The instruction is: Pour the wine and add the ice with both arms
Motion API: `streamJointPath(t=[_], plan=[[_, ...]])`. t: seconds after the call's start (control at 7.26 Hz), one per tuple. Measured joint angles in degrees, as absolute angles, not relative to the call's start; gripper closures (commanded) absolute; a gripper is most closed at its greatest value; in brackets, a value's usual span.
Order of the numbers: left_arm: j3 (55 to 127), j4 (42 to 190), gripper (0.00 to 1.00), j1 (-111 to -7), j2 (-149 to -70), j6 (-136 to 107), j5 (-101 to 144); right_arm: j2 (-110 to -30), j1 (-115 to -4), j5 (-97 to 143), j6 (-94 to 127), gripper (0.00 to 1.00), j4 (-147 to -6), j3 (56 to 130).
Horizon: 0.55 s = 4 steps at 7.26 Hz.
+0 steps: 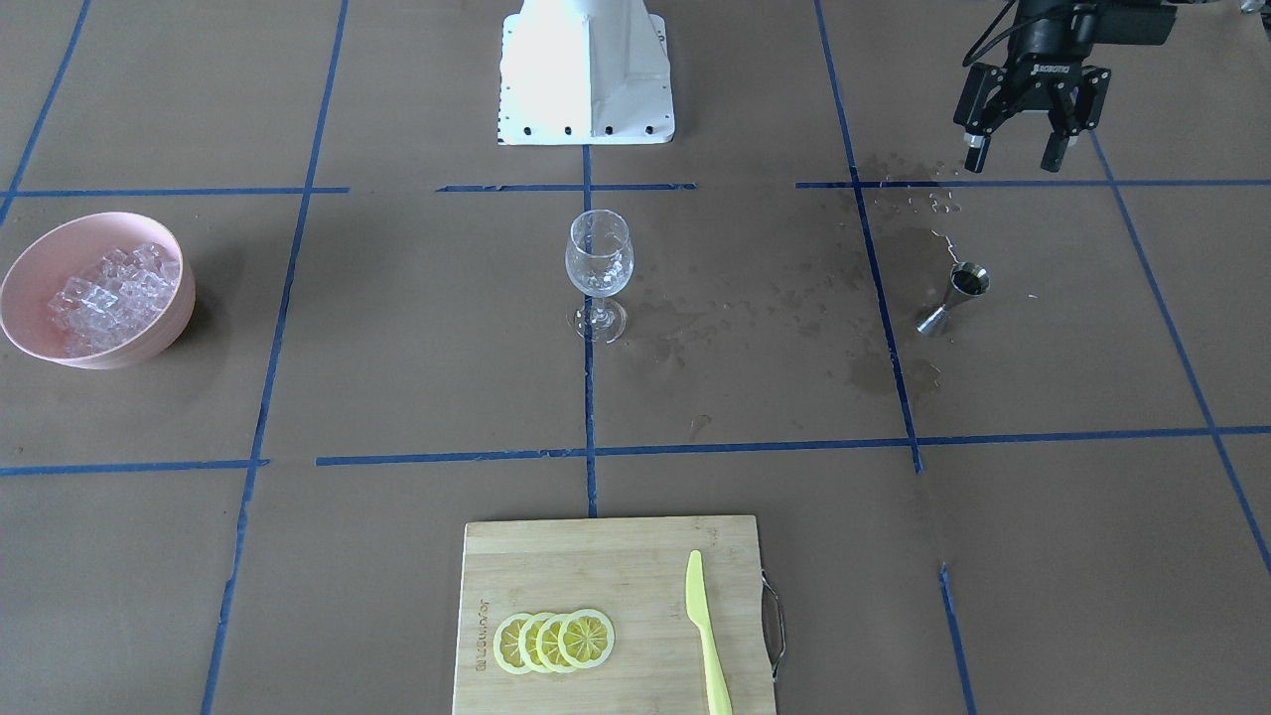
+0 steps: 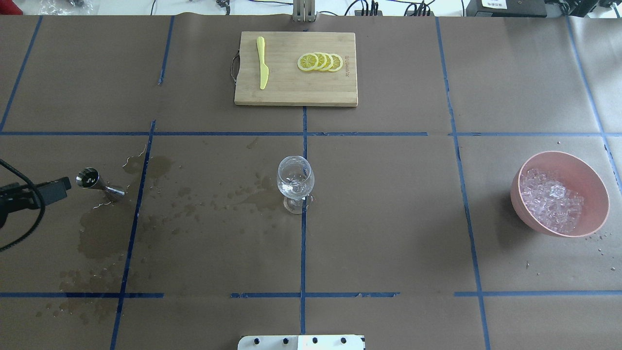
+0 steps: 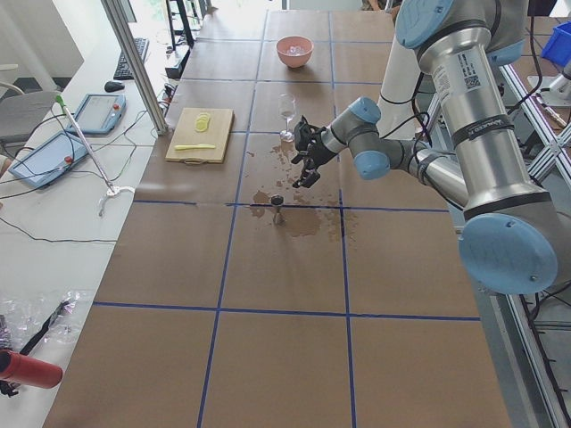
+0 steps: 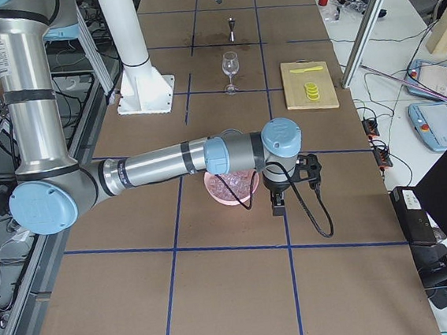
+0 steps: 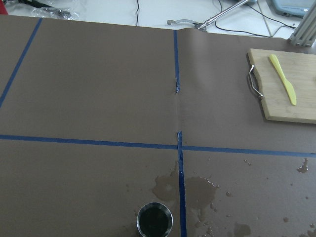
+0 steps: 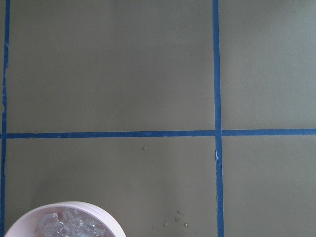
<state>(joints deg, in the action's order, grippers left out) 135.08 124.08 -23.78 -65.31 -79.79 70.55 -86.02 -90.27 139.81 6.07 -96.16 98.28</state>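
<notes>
Next, I close my left gripper on the narrow middle [image 1: 949,305] of the steel jigger, just below the top cup that holds the clear liquid.
The steel jigger [image 1: 958,296] stands upright on the wet paper, with clear liquid in its top cup. My left gripper [image 1: 1015,157] is open and empty, and hovers behind the jigger on the robot's side. The wine glass [image 1: 599,273] stands upright at the table's middle. A pink bowl [image 2: 559,232] holds a heap of clear ice cubes [image 2: 551,199]. My right gripper [image 4: 277,206] hangs just beside the bowl [image 4: 218,197]; I cannot tell whether it is open or shut. The right wrist view shows mostly brown paper and blue tape, with only the bowl's rim [image 6: 64,207] and some ice [image 6: 69,224] at the lower left.
A bamboo cutting board [image 1: 635,556] at the operators' edge holds several lemon slices [image 1: 553,641] and a yellow-green knife [image 1: 705,636]. Wet spill stains [image 2: 102,233] spread around the jigger and toward the glass. The white robot base [image 1: 586,74] stands behind the glass.
</notes>
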Motion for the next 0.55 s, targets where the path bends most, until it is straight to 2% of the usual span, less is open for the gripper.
streamJointPath(t=[0.28,0.55], plan=[[130.8,124.1,0.01,-13.8,-65.9,-87.3,55.6,-86.0,-90.0,139.8,6.3,0.00,-96.2,98.5],[124.6,124.9,0.01,-9.5,-68.4,-89.5,44.7,-85.8,-89.8,139.8,6.4,0.00,-96.2,98.7]])
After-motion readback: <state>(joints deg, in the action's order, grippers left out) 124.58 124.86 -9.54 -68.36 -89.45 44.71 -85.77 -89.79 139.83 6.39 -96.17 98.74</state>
